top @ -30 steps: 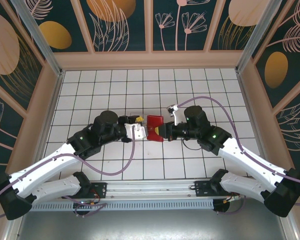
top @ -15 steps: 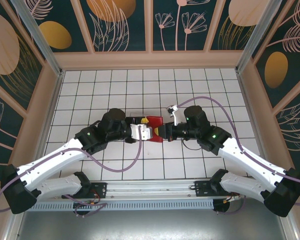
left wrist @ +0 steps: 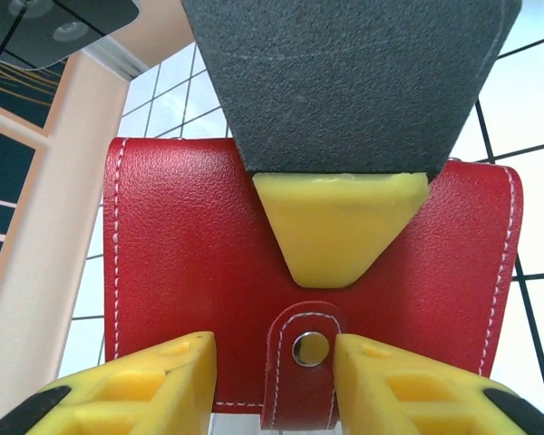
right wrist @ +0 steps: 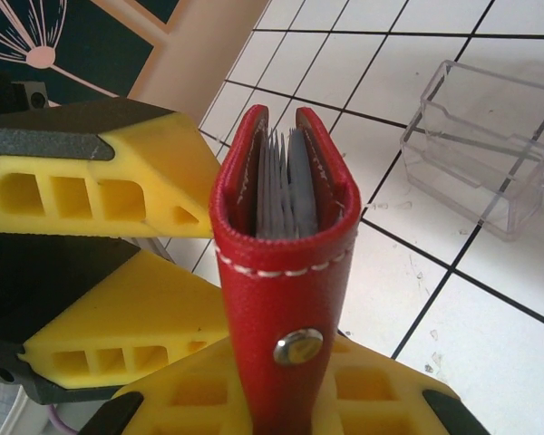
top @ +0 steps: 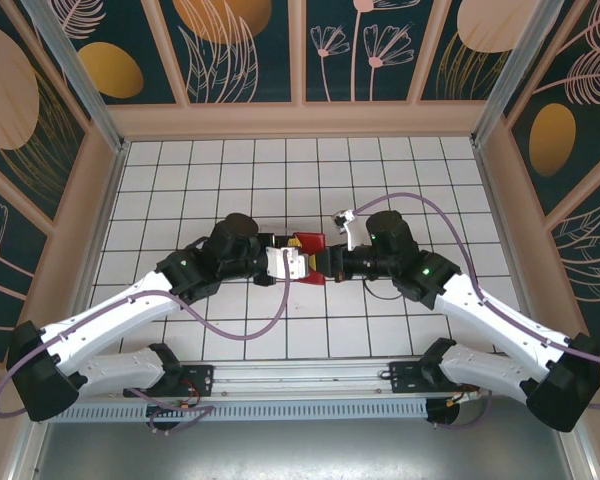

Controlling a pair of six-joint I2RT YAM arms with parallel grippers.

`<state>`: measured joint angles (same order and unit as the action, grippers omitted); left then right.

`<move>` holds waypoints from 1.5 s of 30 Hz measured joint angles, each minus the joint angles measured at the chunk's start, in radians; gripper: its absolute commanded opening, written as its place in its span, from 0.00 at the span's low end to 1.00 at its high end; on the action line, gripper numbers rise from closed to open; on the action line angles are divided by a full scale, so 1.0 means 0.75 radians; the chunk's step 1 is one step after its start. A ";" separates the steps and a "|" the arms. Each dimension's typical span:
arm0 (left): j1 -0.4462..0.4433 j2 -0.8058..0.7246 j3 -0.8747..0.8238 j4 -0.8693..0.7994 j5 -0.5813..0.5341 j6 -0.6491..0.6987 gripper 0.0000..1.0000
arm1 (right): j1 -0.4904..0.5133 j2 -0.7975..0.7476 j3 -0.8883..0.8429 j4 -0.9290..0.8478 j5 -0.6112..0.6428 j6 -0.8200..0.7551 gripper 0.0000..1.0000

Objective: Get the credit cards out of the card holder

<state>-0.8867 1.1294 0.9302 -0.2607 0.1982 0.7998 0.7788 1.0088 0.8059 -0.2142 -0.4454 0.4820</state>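
The snap tab is shut across the card holder's side between the open fingers of my left gripper, so that gripper should first pinch the snap tab (left wrist: 299, 399) and pull it open.
The red card holder (top: 308, 243) is held flat between the two grippers, its broad face up, off the table. My right gripper (right wrist: 286, 408) is shut on it from the side opposite the snap tab (right wrist: 297, 346). Several grey credit cards (right wrist: 286, 195) show edge-on inside the slightly gaping top. My left gripper (left wrist: 272, 355) is open against the holder's flat red face (left wrist: 181, 236), its yellow fingers (left wrist: 154, 376) on either side of the tab (left wrist: 310, 349); the right-hand finger touches the tab's edge. In the top view the left gripper (top: 293, 262) meets the right gripper (top: 325, 263) at the holder.
A clear plastic box (right wrist: 490, 154) sits on the white tiled table (right wrist: 490, 353) just beyond the holder. Low walls (top: 280, 120) ring the table. Both arms reach in from the near edge and meet mid-table.
My left arm has moved right toward the holder, and its open fingers now sit at the tab. The right gripper has kept still with the holder in it.
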 measured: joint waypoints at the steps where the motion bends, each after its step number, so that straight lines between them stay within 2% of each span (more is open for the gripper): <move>1: -0.003 0.001 0.001 -0.002 -0.001 0.000 0.41 | 0.000 0.001 0.000 0.001 0.000 0.000 0.00; 18: -0.028 0.028 0.021 -0.019 -0.027 0.001 0.42 | 0.003 0.006 0.000 -0.001 0.010 0.035 0.00; 28: -0.065 0.058 0.027 -0.023 -0.126 -0.010 0.30 | 0.003 0.014 0.000 0.000 0.045 0.105 0.00; 33: -0.068 0.062 0.029 -0.032 -0.138 -0.012 0.22 | 0.012 0.020 0.000 0.001 0.063 0.115 0.00; 45: -0.070 0.065 0.030 -0.043 -0.168 -0.053 0.10 | 0.037 0.033 0.001 -0.002 0.115 0.115 0.00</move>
<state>-0.9390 1.1782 0.9524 -0.2928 0.0723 0.7597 0.8062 1.0336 0.8062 -0.2157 -0.3592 0.5682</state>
